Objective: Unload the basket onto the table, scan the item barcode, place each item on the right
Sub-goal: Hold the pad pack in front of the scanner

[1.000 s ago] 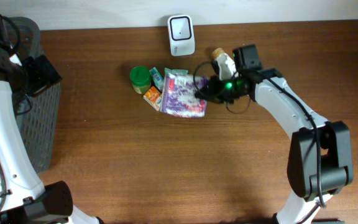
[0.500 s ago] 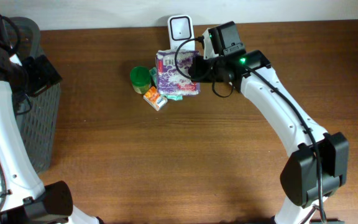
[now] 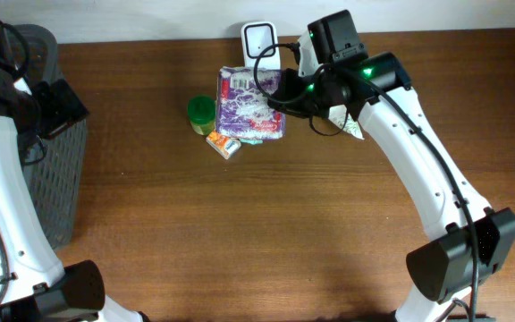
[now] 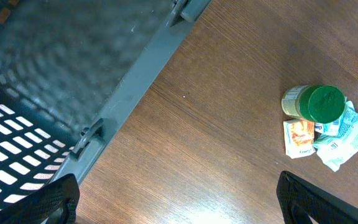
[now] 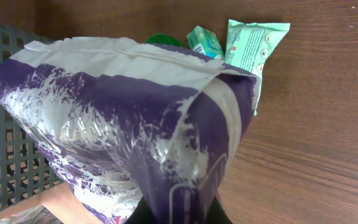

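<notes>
I will release the plastic bag with my right gripper on the bare table, on the near side of the small pale item (image 3: 308, 179). The bag now hangs in front of the scanner.
A purple-and-white plastic bag (image 3: 253, 107) hangs in the air just in front of the white scanner (image 3: 260, 40) at the table's back edge. My right gripper (image 3: 286, 95) is shut on the bag's right end. In the right wrist view the bag (image 5: 129, 130) fills about half the frame and the fingertips of the right gripper (image 5: 176, 214) show at the bottom. A red-and-white printed strip runs along the bag's top; I cannot make out a barcode. My left gripper (image 3: 58, 103) hovers open and empty at the far left; in its wrist view the left gripper (image 4: 182, 211) has only table between its fingers.
A green-lidded jar (image 3: 201, 111), an orange packet (image 3: 223, 143) and a teal packet (image 3: 259, 139) lie under and left of the bag. A small pale item (image 3: 352, 127) sits by the right arm. A grey mesh basket (image 3: 56, 179) stands at the left edge.
My right arm has lifted the bag off the pile and carried it back and left, up to the scanner. The left arm has not moved.
</notes>
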You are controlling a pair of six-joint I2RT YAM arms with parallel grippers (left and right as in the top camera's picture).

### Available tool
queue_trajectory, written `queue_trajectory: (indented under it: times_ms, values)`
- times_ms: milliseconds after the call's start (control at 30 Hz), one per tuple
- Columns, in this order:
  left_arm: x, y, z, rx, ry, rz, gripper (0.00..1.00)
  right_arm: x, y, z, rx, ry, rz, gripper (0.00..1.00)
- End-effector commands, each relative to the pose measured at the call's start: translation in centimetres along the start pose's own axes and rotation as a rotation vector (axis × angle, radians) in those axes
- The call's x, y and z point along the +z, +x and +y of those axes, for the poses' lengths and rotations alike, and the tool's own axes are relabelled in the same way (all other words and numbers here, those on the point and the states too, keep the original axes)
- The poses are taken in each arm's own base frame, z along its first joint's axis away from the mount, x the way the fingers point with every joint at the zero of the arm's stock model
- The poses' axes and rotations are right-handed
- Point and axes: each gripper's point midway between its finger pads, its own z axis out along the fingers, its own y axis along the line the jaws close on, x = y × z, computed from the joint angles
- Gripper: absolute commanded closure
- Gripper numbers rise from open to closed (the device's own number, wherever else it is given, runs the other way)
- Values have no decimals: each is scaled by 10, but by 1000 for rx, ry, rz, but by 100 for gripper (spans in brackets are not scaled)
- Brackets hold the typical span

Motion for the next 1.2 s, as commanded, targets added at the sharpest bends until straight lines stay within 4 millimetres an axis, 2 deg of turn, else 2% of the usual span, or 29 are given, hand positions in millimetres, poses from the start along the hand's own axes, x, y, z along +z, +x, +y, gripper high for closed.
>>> queue_trajectory:
  times_ms: [0, 500, 1167]
  values:
    - [-8, 1, 4, -19, -1, -22, 1, -15, -6, 8, -7, -14, -40, 96]
    - [-8, 1, 4, -19, -1, -22, 1, -10, -11, 5, -9, -6, -50, 96]
    - [-8, 1, 4, -19, -1, -22, 1, -9, -7, 2, -25, 10, -37, 96]
